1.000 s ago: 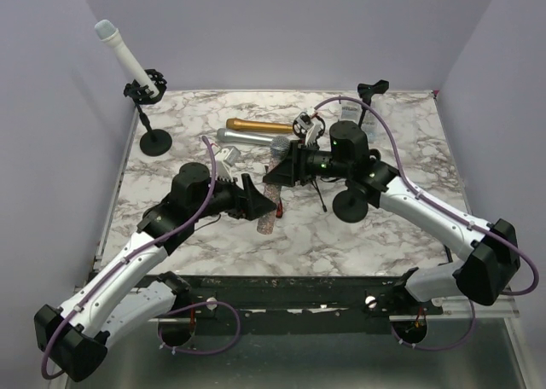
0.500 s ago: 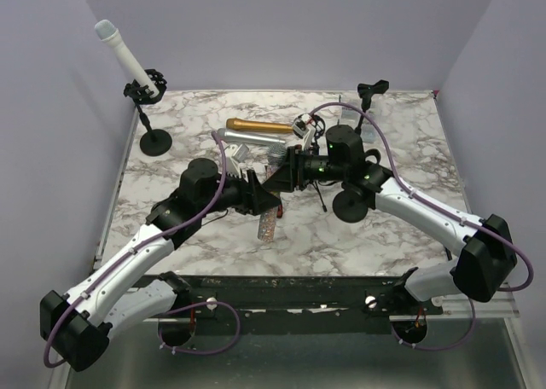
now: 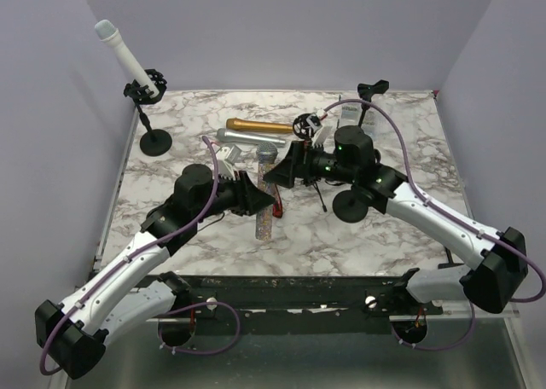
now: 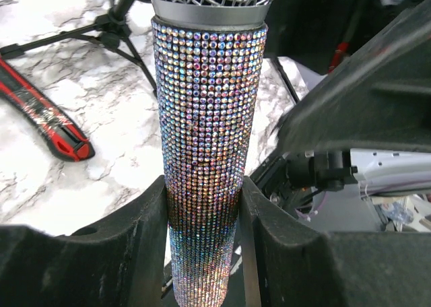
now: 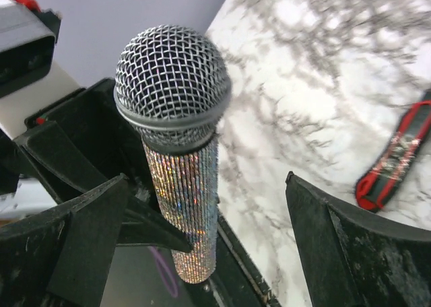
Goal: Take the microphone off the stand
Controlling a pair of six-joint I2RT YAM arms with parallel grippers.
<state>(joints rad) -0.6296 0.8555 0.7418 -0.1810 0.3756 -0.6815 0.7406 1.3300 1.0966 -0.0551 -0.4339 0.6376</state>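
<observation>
I should let go of the rhinestone-covered microphone with my left gripper on the table (image 3: 247,143), along the near side of the silver microphone.
A rhinestone-covered microphone (image 3: 266,193) with a silver mesh head is held off the table between the two arms. My left gripper (image 3: 263,208) is shut on its lower body; in the left wrist view both fingers press the glittering microphone (image 4: 209,118) at the left gripper (image 4: 204,192). My right gripper (image 3: 280,169) is open beside the head, and in its wrist view the microphone (image 5: 180,159) stands nearer the left finger without touching the right gripper (image 5: 207,182). A black stand (image 3: 351,205) with an empty clip (image 3: 373,88) is at the right.
A white microphone (image 3: 126,58) sits in a second stand (image 3: 155,141) at the back left. A gold microphone (image 3: 256,126) and a silver one (image 3: 241,137) lie at the back centre. A red-and-black tool (image 4: 47,118) and a small tripod (image 3: 321,191) lie nearby.
My left gripper closed on the glittering microphone. My right gripper opened and let go of it, and the microphone's head shifted slightly left with the left arm.
</observation>
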